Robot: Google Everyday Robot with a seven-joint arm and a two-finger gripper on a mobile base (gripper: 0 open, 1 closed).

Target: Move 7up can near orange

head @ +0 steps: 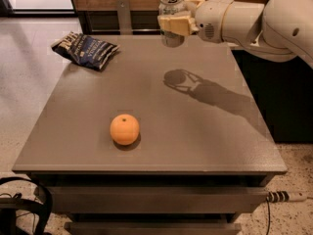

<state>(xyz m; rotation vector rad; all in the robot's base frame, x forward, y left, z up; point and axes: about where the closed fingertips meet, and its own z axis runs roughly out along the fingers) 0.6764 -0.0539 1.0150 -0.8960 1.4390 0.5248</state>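
Note:
Next, I set the 7up can on the grey table (182, 128) beside the orange, toward the dark cabinet.
The 7up can (171, 3) is a silvery can with a shiny top, held upright in the air above the far middle of the grey table (205, 146). My gripper (172, 24) is shut on the can, its tan fingers (175, 26) wrapped around the can's middle, and the white arm reaches in from the right. The can's shadow lies on the table below it. The orange (124, 129) is round and bright, sitting on the table near the front left of centre, well apart from the can.
A dark blue chip bag (85, 49) lies at the table's far left corner. A wooden wall and dark railing run behind the table. A dark cabinet stands to the right. Black cables lie on the floor at the lower left.

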